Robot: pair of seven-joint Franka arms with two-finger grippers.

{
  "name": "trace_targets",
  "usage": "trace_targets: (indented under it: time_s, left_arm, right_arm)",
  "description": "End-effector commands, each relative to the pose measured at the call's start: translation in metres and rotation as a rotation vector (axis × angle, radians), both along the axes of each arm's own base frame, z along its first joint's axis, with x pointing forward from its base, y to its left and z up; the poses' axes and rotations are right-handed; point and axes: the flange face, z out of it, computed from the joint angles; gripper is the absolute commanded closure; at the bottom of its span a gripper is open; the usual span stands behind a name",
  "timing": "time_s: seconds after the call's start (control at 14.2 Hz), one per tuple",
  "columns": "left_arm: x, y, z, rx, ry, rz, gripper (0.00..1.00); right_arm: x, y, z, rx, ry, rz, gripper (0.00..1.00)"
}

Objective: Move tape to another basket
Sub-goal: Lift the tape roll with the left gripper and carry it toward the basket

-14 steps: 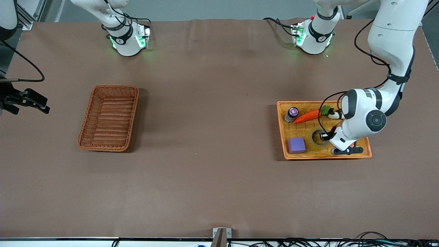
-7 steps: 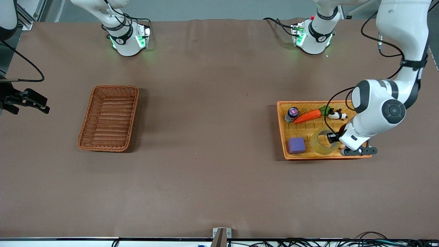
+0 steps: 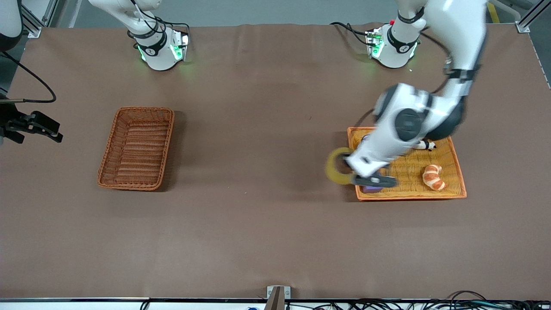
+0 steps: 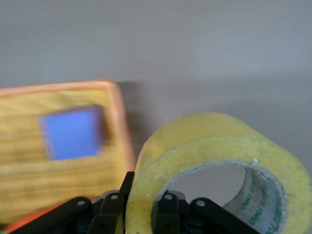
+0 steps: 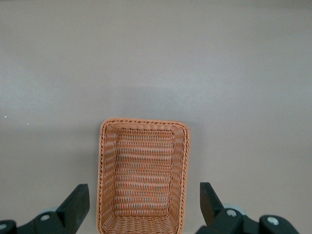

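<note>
My left gripper should put the tape down on the table about midway [image 3: 245, 153] between the orange tray and the wicker basket, and let it go there. The tape now hangs just past the tray's rim.
The tape [image 3: 333, 165], a yellowish ring, hangs in my left gripper [image 3: 346, 167] over the table just past the orange tray's rim on the side toward the right arm's end. In the left wrist view one finger is inside the hole and one outside, shut on the wall of the tape [image 4: 219, 156]; the left gripper [image 4: 141, 197] is up in the air. The reddish-brown wicker basket [image 3: 165, 142] stands empty toward the right arm's end. My right gripper [image 3: 36, 127] waits open at that end of the table, with the basket [image 5: 184, 161] showing between the fingers of the right gripper [image 5: 144, 207].
The shallow orange tray [image 3: 456, 172] holds a croissant [image 3: 432, 176], a small black-and-white toy [image 3: 424, 145] and a purple cube [image 3: 372, 188] mostly hidden under my left hand. The cube [image 4: 73, 131] and the tray rim [image 4: 122, 122] show in the left wrist view.
My left gripper has lifted the tape out of the tray and carried it toward the right arm's end, past the tray's rim. The croissant is now uncovered. The right arm has not moved.
</note>
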Motion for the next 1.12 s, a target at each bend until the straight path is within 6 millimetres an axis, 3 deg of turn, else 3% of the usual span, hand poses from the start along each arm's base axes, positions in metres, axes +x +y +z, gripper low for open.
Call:
trace_targets:
  time_s: [0.0, 0.14, 0.49, 0.63, 0.77, 0.84, 1.05]
  left_arm:
    - [-0.010, -0.095, -0.027, 0.001, 0.015, 0.039, 0.99]
    - [-0.034, -0.150, -0.045, 0.020, 0.052, 0.052, 0.99]
    - [-0.069, -0.242, -0.075, -0.023, 0.041, -0.019, 0.95]
    - [-0.074, -0.261, -0.088, -0.052, 0.032, -0.042, 0.93]
    - [-0.077, -0.267, -0.094, -0.071, 0.020, -0.048, 0.90]
    - [-0.083, -0.271, -0.119, -0.064, 0.026, -0.055, 0.85]
    - [-0.095, -0.283, -0.131, -0.064, -0.010, -0.075, 0.67]
  right_arm:
    - [0.000, 0.000, 0.000, 0.019, 0.008, -0.003, 0.00]
    - [-0.003, 0.001, -0.009, 0.021, 0.034, -0.003, 0.00]
    - [-0.004, -0.003, -0.012, 0.022, 0.042, -0.010, 0.00]
    - [-0.004, -0.001, -0.012, 0.021, 0.039, -0.005, 0.00]
    - [-0.004, -0.001, -0.012, 0.021, 0.039, -0.007, 0.00]
    - [-0.004, -0.001, -0.012, 0.021, 0.039, -0.005, 0.00]
    - [-0.003, 0.000, -0.011, 0.021, 0.036, -0.003, 0.00]
